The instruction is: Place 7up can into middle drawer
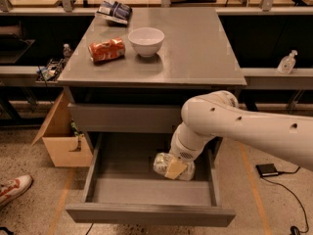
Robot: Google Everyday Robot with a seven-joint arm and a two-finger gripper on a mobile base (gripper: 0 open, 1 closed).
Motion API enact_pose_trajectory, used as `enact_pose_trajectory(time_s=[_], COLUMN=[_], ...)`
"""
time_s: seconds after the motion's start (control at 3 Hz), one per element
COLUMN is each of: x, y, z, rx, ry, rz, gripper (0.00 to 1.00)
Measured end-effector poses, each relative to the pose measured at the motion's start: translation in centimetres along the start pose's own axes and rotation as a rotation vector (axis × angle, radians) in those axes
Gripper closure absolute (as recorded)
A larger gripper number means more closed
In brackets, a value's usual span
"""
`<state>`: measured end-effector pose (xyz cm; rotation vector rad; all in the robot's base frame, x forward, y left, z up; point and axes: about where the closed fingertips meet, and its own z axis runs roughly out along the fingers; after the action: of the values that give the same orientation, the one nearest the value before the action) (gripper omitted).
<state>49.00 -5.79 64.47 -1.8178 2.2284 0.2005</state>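
Note:
The 7up can, now still held high above the open middle drawer's bottom, will be released by my gripper on the drawer's bottom (151,185), just behind the middle of the front panel.
The 7up can (166,162), silvery-white with green print, lies on its side in my gripper (174,169), which is shut on it. My white arm (234,126) reaches in from the right and holds the can at the open middle drawer (146,192), over its right half. I cannot tell whether the can touches the drawer floor. The drawer is a wide shallow grey tray pulled out below the shut upper drawer front (122,117).
On the grey cabinet top (195,48) lie an orange-red soda can (106,49), a white bowl (146,41) and a snack bag (113,11). A cardboard box (61,141) stands at the left. A shoe (12,189) shows at the far left, a black device (268,170) on the floor right.

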Motion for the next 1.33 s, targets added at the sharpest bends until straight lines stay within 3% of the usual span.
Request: enact_pose_trajectory(time_s=[0.33, 1.0, 1.33], x=[0.0, -0.8, -0.8], y=[-0.5, -3.2, -3.3], z=[2.5, 12.2, 17.1], rx=[-0.015, -0.027, -0.039], ry=[-0.03, -0.117, -0.166], rz=[0.017, 0.034, 0.069], gripper=[1.0, 1.0, 1.0])
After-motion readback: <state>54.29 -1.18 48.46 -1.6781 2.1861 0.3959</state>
